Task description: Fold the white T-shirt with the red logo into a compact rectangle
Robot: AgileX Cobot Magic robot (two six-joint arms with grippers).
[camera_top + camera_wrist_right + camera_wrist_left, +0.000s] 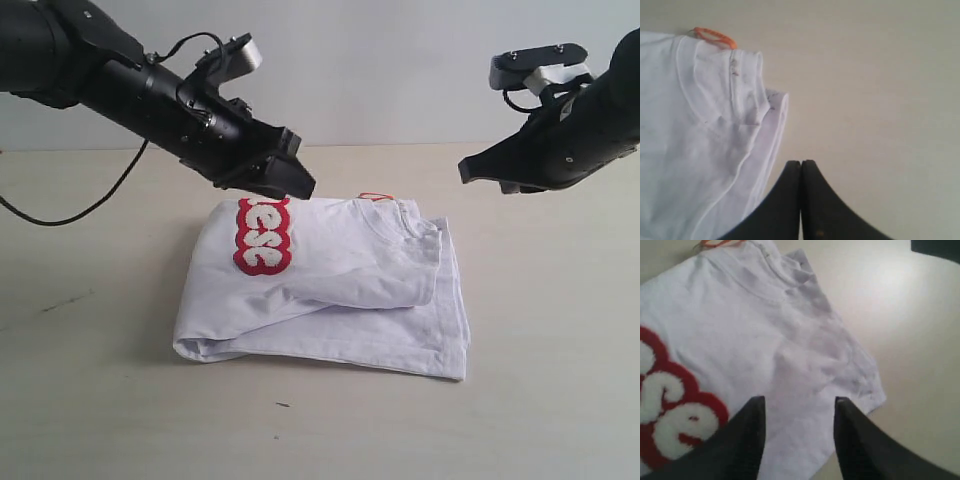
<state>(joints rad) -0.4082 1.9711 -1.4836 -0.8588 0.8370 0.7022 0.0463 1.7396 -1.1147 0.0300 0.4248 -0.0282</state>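
Observation:
The shirt's top layer leaves the near corner of the bottom layer uncovered, so next my right gripper grabs the top layer's near edge [420,299] and pulls it toward that corner.
The white T-shirt [330,290] lies folded into a rough rectangle in the middle of the table, its neck and small orange tag [374,196] at the far edge. Part of the red logo [262,235] shows on the upper left of the fold. My left gripper [300,183] hovers above the shirt's far left edge, over the logo's top end. In the left wrist view this gripper [799,407] is open and empty above the white T-shirt [785,340] and red logo [670,420]. My right gripper [466,172] hangs in the air right of the shirt. The right wrist view shows that gripper [801,165] shut on nothing.
The beige table [540,400] extends around the shirt on all sides. A black cable [60,218] trails from the left arm down to the table at the far left. A pale wall stands behind the table.

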